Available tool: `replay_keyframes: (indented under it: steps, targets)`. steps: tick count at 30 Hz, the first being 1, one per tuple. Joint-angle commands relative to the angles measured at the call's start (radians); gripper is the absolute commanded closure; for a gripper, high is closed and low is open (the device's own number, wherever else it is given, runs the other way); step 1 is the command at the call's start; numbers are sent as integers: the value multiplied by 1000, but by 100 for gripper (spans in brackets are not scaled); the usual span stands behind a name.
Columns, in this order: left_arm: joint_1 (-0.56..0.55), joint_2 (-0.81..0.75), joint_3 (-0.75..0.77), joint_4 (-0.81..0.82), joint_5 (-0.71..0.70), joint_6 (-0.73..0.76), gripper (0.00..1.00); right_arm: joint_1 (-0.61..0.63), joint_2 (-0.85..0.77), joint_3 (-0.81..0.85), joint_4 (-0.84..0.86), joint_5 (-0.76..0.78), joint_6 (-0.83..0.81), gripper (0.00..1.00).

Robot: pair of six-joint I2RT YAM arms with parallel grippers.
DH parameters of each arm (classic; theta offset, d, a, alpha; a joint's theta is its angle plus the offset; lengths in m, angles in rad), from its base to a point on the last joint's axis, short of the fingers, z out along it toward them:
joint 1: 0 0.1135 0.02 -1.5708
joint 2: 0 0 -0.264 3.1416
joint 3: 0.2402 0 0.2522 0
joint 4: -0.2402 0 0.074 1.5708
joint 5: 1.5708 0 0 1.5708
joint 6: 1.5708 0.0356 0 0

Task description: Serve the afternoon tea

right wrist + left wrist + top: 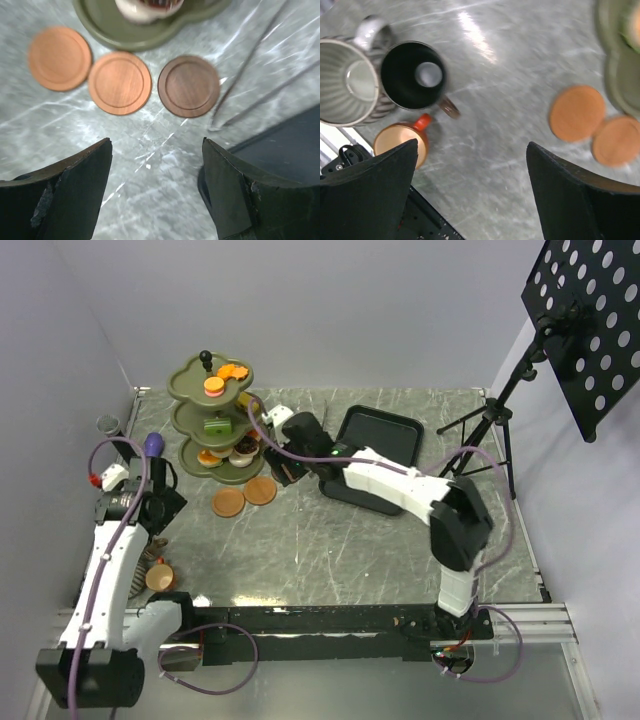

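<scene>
The dark cup is next for my left gripper, which should go there and close on the cup's rim [155,545] [444,84], on the side that faces the brown saucers.
The olive-green three-tier stand [190,390] stands at the back left with orange, pink, green and brown pastries on its tiers. Three brown saucers [228,502] lie in front of it. The right wrist view shows three saucers in a row [120,82], the darkest at the right [189,86], below the stand's bottom tier [130,35]. My right gripper [157,190] is open and empty above the table, just near of the saucers. My left gripper [472,195] is open and empty above the table, right of the striped grey cup [347,82], dark cup [412,75] and copper cup [400,142].
The black rectangular tray [385,435] lies at the back right, its corner beside my right gripper [285,150]. The metal tongs [250,85] lie between the dark saucer and the tray. A tripod with a perforated black panel [590,320] stands at the far right.
</scene>
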Motion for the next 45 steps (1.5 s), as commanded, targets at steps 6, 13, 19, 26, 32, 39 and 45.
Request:
replay_keyframes:
  steps: [6, 13, 19, 26, 32, 39, 45]
  targets:
    - [213, 123, -63, 157, 110, 76, 10, -20, -229, -90, 29, 19, -47, 20]
    - [300, 230, -71, 203, 164, 117, 19, -46, -281, -116, 29, 17, -55, 20]
    - [334, 311, -80, 236, 196, 139, 38, -70, -309, -146, 42, 14, -55, 20]
    - [337, 342, -77, 252, 211, 152, 79, -97, -321, -170, 49, 13, -56, 20]
    - [293, 270, -62, 242, 222, 166, 99, -123, -316, -182, 49, 14, -55, 20]
    - [-41, 265, 47, 177, 241, 81, 99, -140, -319, -199, 52, -18, -27, 20]
    - [-258, 397, 158, 200, 276, 38, 99, -140, -338, -255, 92, -43, 2, 20]
